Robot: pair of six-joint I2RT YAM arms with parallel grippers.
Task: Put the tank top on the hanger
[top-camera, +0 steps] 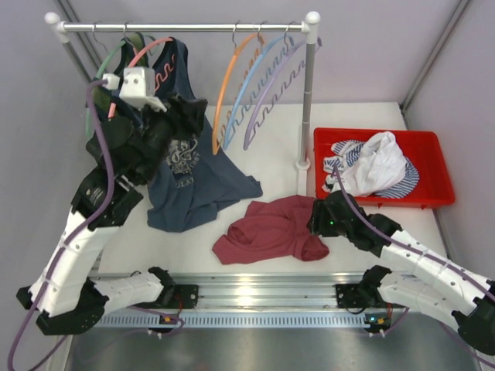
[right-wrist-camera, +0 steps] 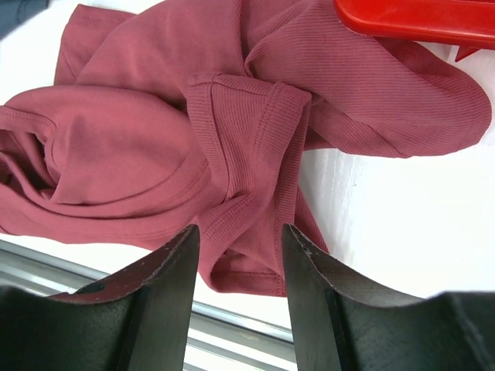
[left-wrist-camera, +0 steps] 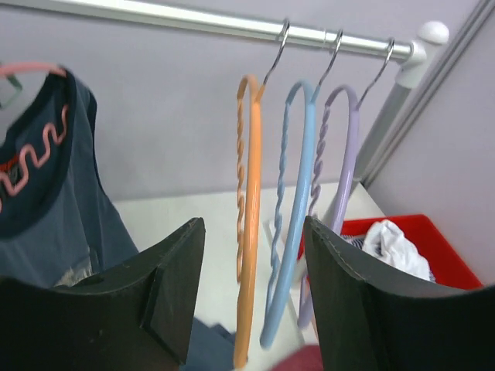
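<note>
The robot's left gripper needs to move to the orange hanger next and close on the middle of its smooth near side (top-camera: 223,90) (left-wrist-camera: 251,202), below the hook.
The maroon tank top (top-camera: 271,228) lies crumpled on the white table near the front edge. My right gripper (right-wrist-camera: 240,232) hovers open just over its ribbed hem (right-wrist-camera: 255,154), one finger on either side of a fold and neither pinching it. In the top view this gripper (top-camera: 321,216) is at the top's right edge. The orange hanger (top-camera: 224,93) hangs bare on the rail. My left gripper (left-wrist-camera: 254,228) is raised and open. The orange hanger (left-wrist-camera: 249,232) shows between its fingers but farther off, with nothing held.
A navy printed top (top-camera: 186,162) hangs on a pink hanger at the rail's left, right beside my left arm. Light blue (top-camera: 246,85) and lilac (top-camera: 271,100) hangers hang to the right of the orange one. The rail's post (top-camera: 308,93) stands beside a red bin (top-camera: 429,151) of white and striped clothes.
</note>
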